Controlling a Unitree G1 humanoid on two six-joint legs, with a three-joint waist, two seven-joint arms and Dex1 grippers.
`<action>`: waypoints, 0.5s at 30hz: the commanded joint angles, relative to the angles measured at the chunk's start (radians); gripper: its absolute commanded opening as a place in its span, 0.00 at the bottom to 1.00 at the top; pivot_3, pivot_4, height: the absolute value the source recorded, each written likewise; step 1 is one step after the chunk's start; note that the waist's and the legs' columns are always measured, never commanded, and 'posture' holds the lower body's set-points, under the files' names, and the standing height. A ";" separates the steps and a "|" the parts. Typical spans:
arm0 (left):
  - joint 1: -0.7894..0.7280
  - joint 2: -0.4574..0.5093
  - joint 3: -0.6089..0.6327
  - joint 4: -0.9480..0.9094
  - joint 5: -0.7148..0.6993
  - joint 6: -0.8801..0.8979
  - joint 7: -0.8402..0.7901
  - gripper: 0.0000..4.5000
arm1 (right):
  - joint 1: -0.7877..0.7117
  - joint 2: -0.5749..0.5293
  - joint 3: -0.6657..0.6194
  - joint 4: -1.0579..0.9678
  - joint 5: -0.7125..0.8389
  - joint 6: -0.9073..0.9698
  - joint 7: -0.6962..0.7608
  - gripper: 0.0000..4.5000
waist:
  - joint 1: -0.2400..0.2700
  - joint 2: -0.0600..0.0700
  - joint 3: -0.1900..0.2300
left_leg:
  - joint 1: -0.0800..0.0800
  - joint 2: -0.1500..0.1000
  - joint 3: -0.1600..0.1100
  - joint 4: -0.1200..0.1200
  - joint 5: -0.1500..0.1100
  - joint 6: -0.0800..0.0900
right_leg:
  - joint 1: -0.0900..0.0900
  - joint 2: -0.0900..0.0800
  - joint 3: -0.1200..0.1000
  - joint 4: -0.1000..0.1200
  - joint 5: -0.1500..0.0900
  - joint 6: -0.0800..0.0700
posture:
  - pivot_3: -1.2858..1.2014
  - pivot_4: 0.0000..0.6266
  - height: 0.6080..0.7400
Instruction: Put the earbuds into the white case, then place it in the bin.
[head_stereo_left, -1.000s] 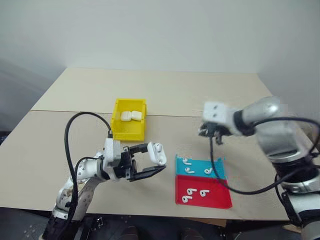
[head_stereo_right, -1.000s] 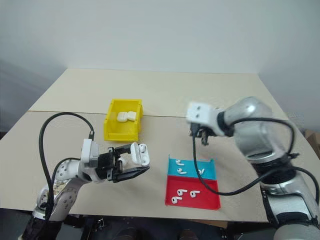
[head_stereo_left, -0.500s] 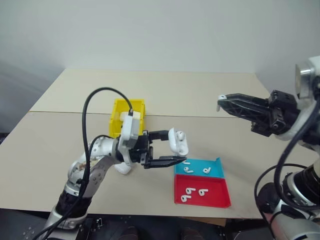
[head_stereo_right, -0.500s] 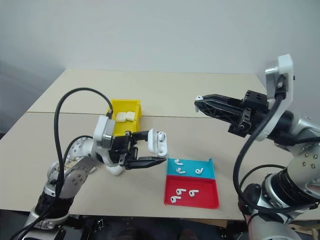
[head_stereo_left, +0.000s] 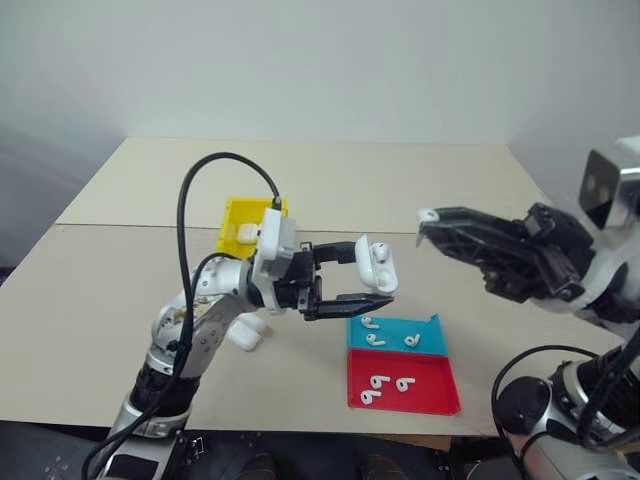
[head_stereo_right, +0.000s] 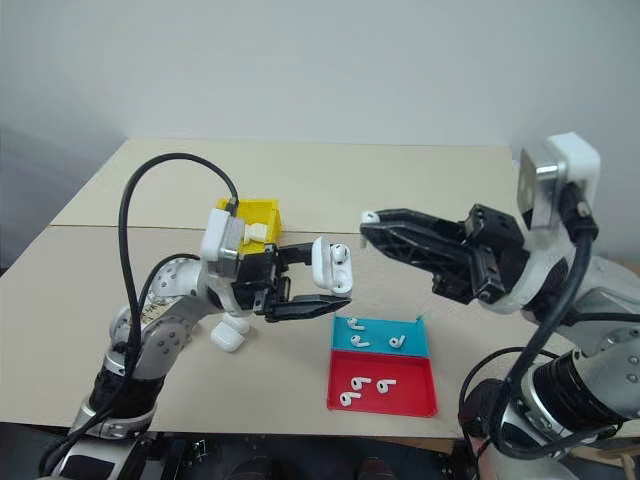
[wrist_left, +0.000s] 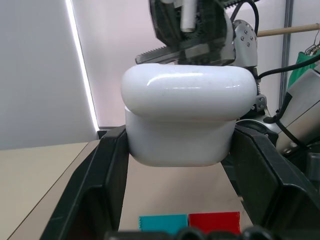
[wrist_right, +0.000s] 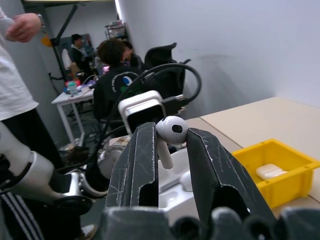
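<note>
My right gripper is to let go of the earbud in the empty slot of the raised white case (head_stereo_left: 384, 279) (wrist_right: 170, 196), next to its other earbud.
My left gripper (head_stereo_left: 368, 277) is shut on the white case (head_stereo_left: 372, 268), held up in the air above the table with its lid flipped open. In the left wrist view the case (wrist_left: 182, 120) sits between the two black fingers (wrist_left: 107, 170). My right gripper (head_stereo_left: 430, 222) points at the case from the right, a short gap away, and is shut on an earbud (wrist_right: 170, 134) at its fingertips. The yellow bin (head_stereo_right: 262, 212) stands behind my left arm, partly hidden; a white case (wrist_right: 270, 171) lies in it.
Below the raised case lie a blue tray (head_stereo_left: 432, 330) and a red tray (head_stereo_left: 440, 385), both holding loose earbuds. Another white case (head_stereo_left: 243, 332) stands on the table under my left forearm. People and office chairs (wrist_right: 117, 75) show behind in the right wrist view.
My left gripper has lifted the case up and to the right. My right gripper has swung from pointing down over the table to pointing left at the case, drawing back toward me.
</note>
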 joint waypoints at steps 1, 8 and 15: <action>0.007 -0.012 0.003 -0.021 0.011 -0.027 0.012 0.61 | 0.048 -0.066 0.063 0.022 0.193 -0.113 -0.140 0.19 | 0.000 0.000 0.000 | 0.000 0.000 0.000 0.000 0.000 0.000 | 0.000 0.000 0.000 0.000 0.000 0.000 | 0.52 0.24 1.00; 0.021 -0.021 0.005 -0.043 0.006 -0.020 0.025 0.61 | 0.160 -0.211 0.254 0.051 0.395 -0.352 -0.333 0.19 | -0.002 0.000 0.000 | -0.001 0.000 0.000 0.000 0.000 0.000 | 0.000 0.000 0.000 -0.001 0.000 0.000 | 0.52 0.24 1.00; 0.025 -0.021 0.006 -0.051 -0.002 -0.021 0.021 0.61 | 0.240 -0.302 0.331 0.032 0.384 -0.503 -0.330 0.19 | 0.000 0.000 0.000 | -0.001 0.000 -0.001 0.000 0.000 0.000 | 0.000 0.000 0.000 -0.001 0.000 0.000 | 0.52 0.24 1.00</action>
